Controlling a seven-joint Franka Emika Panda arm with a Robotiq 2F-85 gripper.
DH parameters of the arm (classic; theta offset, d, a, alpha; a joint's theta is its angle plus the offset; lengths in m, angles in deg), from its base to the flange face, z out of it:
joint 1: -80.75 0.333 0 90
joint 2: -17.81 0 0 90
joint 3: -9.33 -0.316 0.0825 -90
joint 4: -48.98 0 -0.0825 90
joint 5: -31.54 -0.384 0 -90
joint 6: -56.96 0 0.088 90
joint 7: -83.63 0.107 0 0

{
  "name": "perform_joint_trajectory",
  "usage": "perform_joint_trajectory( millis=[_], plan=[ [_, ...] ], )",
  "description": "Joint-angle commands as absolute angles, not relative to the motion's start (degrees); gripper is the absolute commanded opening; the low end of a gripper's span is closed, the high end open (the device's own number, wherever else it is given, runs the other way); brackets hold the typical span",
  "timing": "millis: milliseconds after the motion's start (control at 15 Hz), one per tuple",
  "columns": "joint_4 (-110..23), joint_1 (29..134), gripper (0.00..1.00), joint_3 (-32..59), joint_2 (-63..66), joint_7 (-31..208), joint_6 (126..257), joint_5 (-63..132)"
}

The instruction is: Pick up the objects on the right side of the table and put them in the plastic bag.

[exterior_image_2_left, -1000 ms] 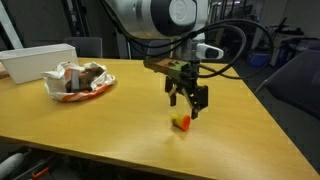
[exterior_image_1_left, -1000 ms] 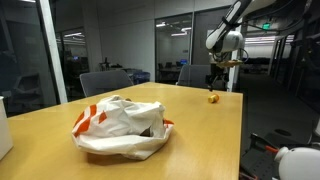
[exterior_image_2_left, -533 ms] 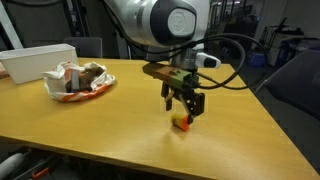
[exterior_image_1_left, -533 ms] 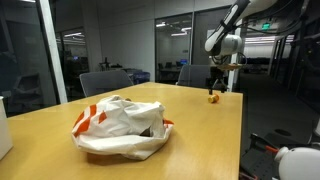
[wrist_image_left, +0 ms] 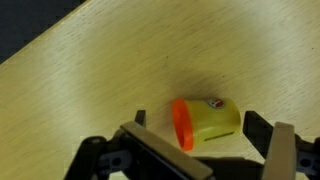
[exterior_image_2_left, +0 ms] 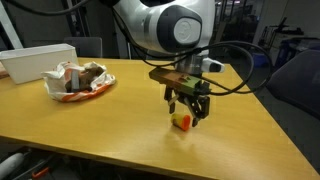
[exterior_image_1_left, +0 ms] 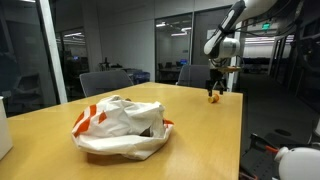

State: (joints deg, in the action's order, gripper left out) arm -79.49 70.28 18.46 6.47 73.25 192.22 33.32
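Observation:
The yellow object's orange end is facing one finger, so next I keep my gripper open and line it up to grasp the yellow object's round sides [wrist_image_left: 216,118] before I lift.
A small yellow object [wrist_image_left: 210,122] with an orange end lies on its side on the tan table [exterior_image_2_left: 100,125]. It shows in both exterior views [exterior_image_2_left: 181,123] [exterior_image_1_left: 212,98]. My gripper [wrist_image_left: 200,125] is open and low over it, with one finger [wrist_image_left: 140,118] on each side and neither touching. The gripper [exterior_image_2_left: 187,112] [exterior_image_1_left: 214,90] stands near the table's edge. The white plastic bag [exterior_image_2_left: 78,80] [exterior_image_1_left: 120,125] with orange-red patches lies crumpled far from the gripper, and dark items [exterior_image_2_left: 92,70] show in its open mouth.
A white box [exterior_image_2_left: 38,60] stands behind the bag. Office chairs [exterior_image_1_left: 105,82] line the far side of the table. The table edge [exterior_image_2_left: 262,120] runs close beside the gripper.
My gripper has come down from above the yellow object, so its open fingers now straddle it. The object and the bag have not moved.

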Motion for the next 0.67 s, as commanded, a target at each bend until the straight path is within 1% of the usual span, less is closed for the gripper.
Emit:
perform_joint_trajectory(
  millis=[0,267,333,400,600],
  plan=[
    [-76.41,69.47,1.0,17.69,3.08,70.12,192.5,31.78],
    [-74.77,69.51,1.0,17.05,1.4,69.46,191.97,31.25],
    [-74.13,69.52,0.75,17.09,0.93,69.94,191.1,31.34],
    [-73.67,69.46,0.74,17.04,0.58,70.01,190.46,31.27],
    [-72.78,69.23,0.51,16.97,0.0,70.03,189.48,30.77]
  ],
)
